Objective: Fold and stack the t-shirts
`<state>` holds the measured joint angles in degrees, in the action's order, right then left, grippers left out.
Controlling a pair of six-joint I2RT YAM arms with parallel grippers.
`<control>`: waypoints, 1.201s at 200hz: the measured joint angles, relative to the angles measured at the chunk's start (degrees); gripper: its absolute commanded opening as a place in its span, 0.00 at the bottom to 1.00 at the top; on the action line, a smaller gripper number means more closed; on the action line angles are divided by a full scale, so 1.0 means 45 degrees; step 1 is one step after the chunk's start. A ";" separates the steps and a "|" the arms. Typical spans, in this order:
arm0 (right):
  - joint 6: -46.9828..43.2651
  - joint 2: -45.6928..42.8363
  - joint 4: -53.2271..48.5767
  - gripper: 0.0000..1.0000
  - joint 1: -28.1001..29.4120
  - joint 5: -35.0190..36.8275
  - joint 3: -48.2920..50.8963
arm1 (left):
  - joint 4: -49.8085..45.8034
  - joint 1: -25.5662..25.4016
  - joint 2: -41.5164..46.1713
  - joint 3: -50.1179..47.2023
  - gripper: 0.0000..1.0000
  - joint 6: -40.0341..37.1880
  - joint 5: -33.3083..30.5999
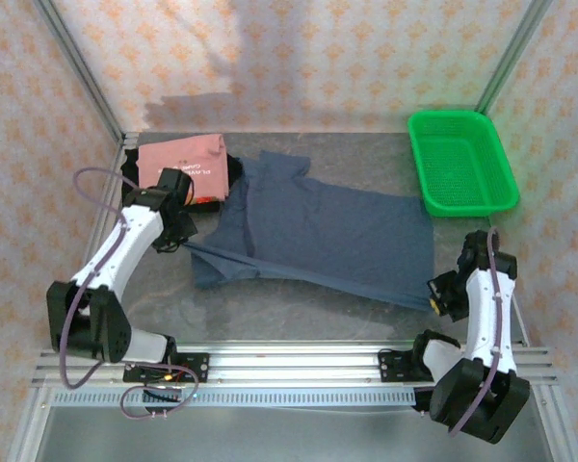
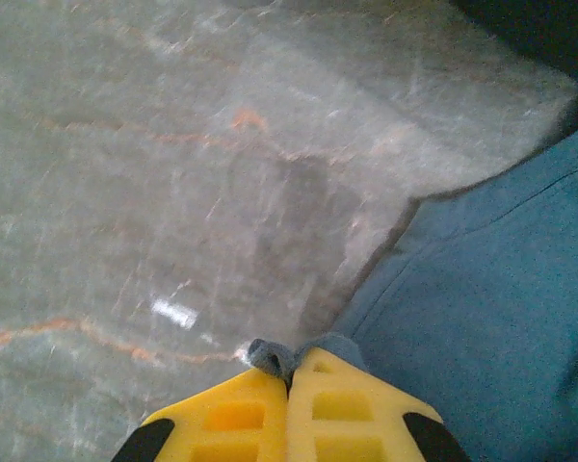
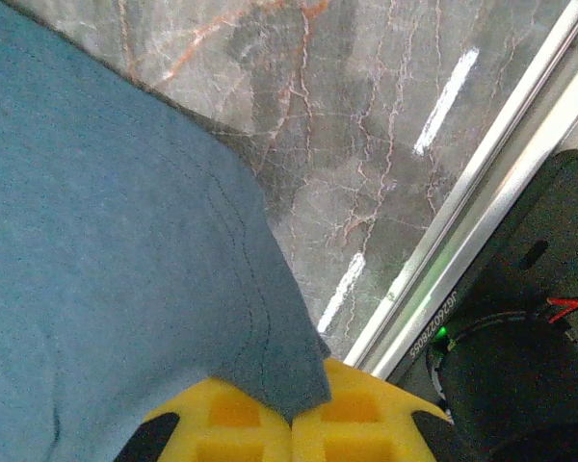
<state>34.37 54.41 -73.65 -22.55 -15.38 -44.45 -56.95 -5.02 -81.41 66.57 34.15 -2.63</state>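
Note:
I will use my right gripper to lay the corner of the slate-blue t-shirt down just inside its near edge [image 1: 412, 274], toward the end on the basket side.
A slate-blue t-shirt [image 1: 328, 231] lies spread across the middle of the marble table. My left gripper [image 1: 178, 241] is shut on its left edge; a small bunch of blue cloth pokes out between the yellow fingers [image 2: 318, 404], with the slate-blue t-shirt [image 2: 501, 298] trailing off to the right. My right gripper [image 1: 435, 292] is shut on the shirt's near right corner, and that hem corner of the slate-blue t-shirt [image 3: 125, 241] drapes over the yellow fingers [image 3: 366, 414]. A folded salmon-pink t-shirt [image 1: 185, 162] sits at the back left on top of a black t-shirt [image 1: 233, 169].
A green mesh basket [image 1: 460, 162] stands at the back right. An aluminium rail [image 1: 299, 364] runs along the table's near edge. The right arm's black base [image 3: 530, 375] sits close beside the right gripper.

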 measured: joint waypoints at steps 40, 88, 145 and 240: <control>-0.0277 0.0515 0.0189 0.00 0.0000 0.0311 -0.0559 | 0.0403 -0.0500 -0.1831 0.1987 0.00 -0.1273 -0.0087; -0.0525 0.1005 0.0573 0.00 0.0000 0.0670 -0.0559 | 0.0617 -0.1059 -0.3628 0.3541 0.00 -0.2288 -0.0374; -0.0850 0.2336 0.1239 0.00 0.0000 0.0704 -0.1064 | 0.0617 -0.1200 -0.4935 0.4833 0.00 -0.2919 -0.0529; -0.1613 0.5595 0.2958 0.58 -0.0087 0.0850 -0.2914 | 0.0641 -0.1175 -0.6611 0.6805 0.73 -0.2875 -0.0695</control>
<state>27.11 79.59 -60.34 -22.94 -11.55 -57.56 -54.06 -10.31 -111.15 97.19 21.21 -5.76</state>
